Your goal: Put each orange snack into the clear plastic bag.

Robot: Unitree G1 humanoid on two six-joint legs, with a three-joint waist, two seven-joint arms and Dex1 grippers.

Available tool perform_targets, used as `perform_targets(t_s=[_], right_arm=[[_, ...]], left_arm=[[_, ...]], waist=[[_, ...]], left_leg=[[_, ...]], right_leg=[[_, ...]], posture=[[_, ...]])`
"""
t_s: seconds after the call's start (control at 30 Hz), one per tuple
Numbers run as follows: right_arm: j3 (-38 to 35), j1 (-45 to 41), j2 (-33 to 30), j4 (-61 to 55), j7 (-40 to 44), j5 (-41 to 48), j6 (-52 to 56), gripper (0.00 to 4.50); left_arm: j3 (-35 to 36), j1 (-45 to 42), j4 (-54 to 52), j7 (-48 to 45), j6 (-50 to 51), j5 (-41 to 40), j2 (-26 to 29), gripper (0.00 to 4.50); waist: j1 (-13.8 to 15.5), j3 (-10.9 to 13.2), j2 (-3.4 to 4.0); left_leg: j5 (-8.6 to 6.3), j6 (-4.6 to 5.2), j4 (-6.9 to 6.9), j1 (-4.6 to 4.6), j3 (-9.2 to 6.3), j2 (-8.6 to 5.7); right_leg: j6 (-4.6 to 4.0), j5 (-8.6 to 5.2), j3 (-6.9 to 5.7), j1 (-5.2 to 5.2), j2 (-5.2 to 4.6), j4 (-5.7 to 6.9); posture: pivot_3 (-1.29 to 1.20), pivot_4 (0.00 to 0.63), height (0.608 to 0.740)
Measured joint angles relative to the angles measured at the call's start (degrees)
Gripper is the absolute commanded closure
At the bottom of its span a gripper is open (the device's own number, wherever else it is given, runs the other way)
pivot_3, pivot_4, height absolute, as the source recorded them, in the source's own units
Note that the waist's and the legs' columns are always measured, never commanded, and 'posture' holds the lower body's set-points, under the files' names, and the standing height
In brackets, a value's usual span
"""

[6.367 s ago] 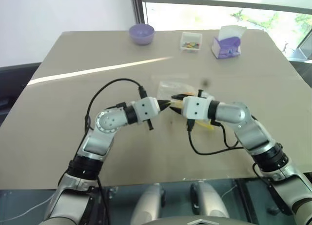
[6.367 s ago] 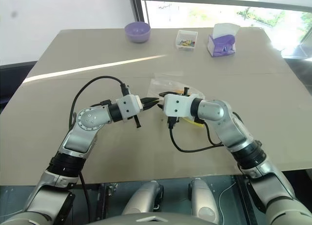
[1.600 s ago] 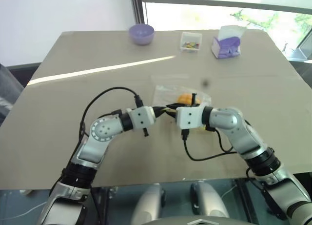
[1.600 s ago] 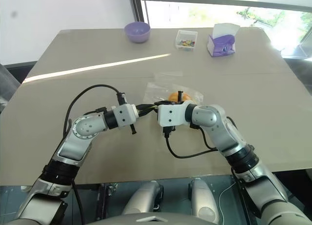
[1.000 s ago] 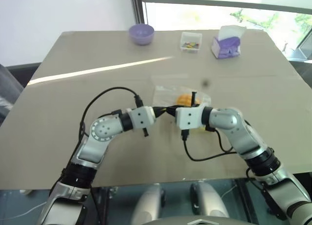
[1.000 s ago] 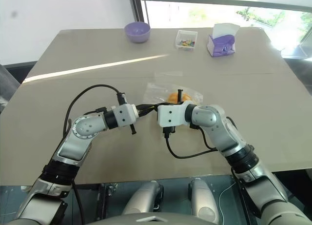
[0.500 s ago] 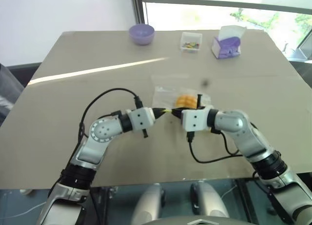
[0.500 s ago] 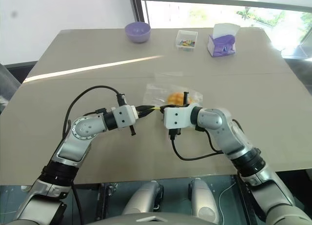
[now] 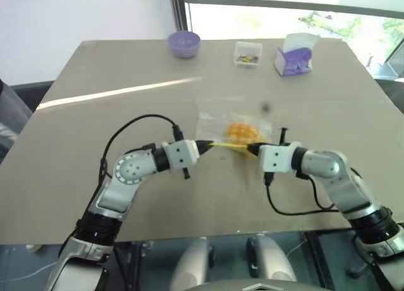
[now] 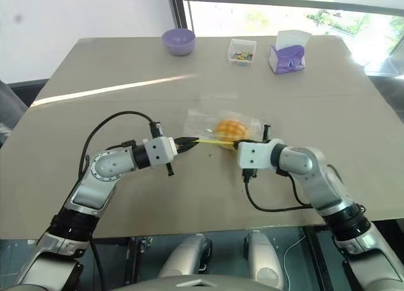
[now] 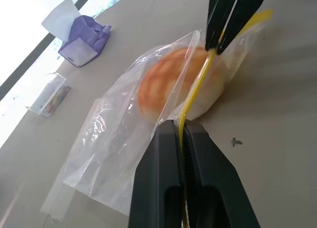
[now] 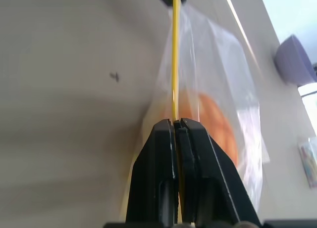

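Observation:
The yellow strip is clamped by my right gripper beside the snack, short of the strip's end, so next I should slide my closed right gripper along the strip towards that end (image 11: 263, 16).
The clear plastic bag (image 10: 208, 122) lies in the middle of the table with the orange snack (image 10: 228, 127) inside it. The bag's yellow strip (image 10: 213, 141) runs taut along its near edge. My left gripper (image 10: 191, 141) is shut on the strip's left end and my right gripper (image 10: 237, 144) is shut on the strip short of its right end. In the left wrist view, my left gripper (image 11: 181, 133) pinches the strip, with the snack (image 11: 166, 84) behind the film. In the right wrist view, my right gripper (image 12: 176, 126) clamps the strip (image 12: 175, 60) beside the snack (image 12: 214, 123).
A purple bowl (image 9: 184, 43), a small clear box of colourful bits (image 9: 247, 53) and a purple tissue box (image 9: 293, 56) stand along the table's far edge. Black cables loop from both wrists over the near part of the table (image 9: 95, 120).
My right gripper has slid to the right along the yellow strip, away from the left gripper. The left gripper has moved slightly. The two grippers, nearly touching before, now stand about a snack's width apart.

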Motion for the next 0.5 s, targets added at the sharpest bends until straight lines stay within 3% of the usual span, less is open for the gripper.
perform_targets(t_s=[0.27, 0.5], right_arm=[[-4.02, 3.71, -4.62, -0.68, -0.69, 0.56, 0.36, 4.48], [-4.99, 4.54, -5.02, -0.79, -0.79, 0.90, 1.11, 4.48]], left_arm=[[0.05, -0.04, 0.09, 0.00, -0.04, -0.89, 0.09, 4.50], [0.05, -0.10, 0.10, 0.01, -0.04, -1.02, 0.09, 4.50]], waist=[[0.04, 0.00, 0.00], [-0.01, 0.00, 0.00]], left_leg=[[0.00, 0.00, 0.00, 0.00, 0.01, 0.01], [0.00, 0.01, 0.00, 0.01, 0.01, 0.02]], right_leg=[[0.00, 0.00, 0.00, 0.01, -0.01, -0.01], [0.00, 0.00, 0.00, 0.02, 0.00, 0.00]], posture=[[0.00, 0.150, 0.740], [0.00, 0.150, 0.740]])
